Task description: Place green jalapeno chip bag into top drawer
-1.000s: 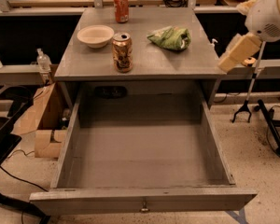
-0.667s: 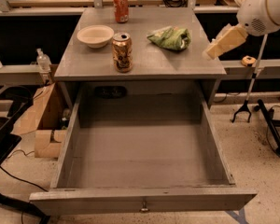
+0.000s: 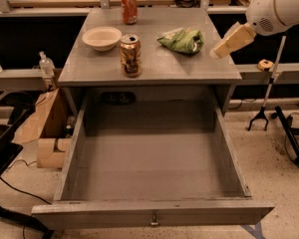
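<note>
I will grip the outer end [image 3: 193, 45] of the green jalapeno chip bag, farther from the brown can.
The green jalapeno chip bag [image 3: 182, 39] lies crumpled on the grey cabinet top [image 3: 189, 66], right of centre. The top drawer [image 3: 154, 212] is pulled wide open below the cabinet top. It is empty inside, and its small metal knob [image 3: 153, 220] is at the front. My gripper [image 3: 221, 49], tan on a white arm [image 3: 279, 6], hangs at the right edge of the cabinet top. It is just right of the bag, apart from it, and points down-left toward it. It holds nothing.
A tan bowl [image 3: 102, 37] and a brown can [image 3: 130, 55] stand left of the bag. A red can [image 3: 129, 7] stands at the back. A cardboard box [image 3: 50, 133] and a bottle [image 3: 46, 63] are at the left. A black stand [image 3: 264, 116] is on the floor at the right.
My gripper has moved to the left, from beside the cabinet's right side to the edge of its top, closer to the bag. Nothing else has moved.
</note>
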{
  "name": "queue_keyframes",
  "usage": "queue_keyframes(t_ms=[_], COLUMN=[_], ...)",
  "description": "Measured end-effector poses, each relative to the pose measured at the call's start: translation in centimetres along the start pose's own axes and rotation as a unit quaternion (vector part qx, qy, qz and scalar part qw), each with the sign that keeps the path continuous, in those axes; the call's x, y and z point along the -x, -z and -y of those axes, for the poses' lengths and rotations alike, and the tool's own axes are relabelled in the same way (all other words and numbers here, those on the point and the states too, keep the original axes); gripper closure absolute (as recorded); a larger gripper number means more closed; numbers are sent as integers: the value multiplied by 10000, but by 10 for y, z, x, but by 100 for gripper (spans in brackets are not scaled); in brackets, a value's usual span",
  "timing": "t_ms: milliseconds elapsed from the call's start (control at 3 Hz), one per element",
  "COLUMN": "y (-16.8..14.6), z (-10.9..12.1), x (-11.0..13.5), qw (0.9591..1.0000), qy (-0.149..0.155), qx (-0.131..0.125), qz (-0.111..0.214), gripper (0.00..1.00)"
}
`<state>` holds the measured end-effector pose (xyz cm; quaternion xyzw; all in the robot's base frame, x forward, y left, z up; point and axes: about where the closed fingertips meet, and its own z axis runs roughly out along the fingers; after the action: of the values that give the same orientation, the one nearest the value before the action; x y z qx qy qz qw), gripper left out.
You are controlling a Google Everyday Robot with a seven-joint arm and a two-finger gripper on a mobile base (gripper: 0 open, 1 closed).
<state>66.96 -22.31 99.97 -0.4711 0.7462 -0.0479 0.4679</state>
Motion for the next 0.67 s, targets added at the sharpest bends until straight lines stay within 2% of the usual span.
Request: queue_keyframes(t_ms=[333, 667], y=[-44, -107], z=[11, 31], x=[-8, -13], qw=[9996, 9992], qy=[163, 222], qx=[170, 301], qz=[-138, -138], gripper=[0, 0])
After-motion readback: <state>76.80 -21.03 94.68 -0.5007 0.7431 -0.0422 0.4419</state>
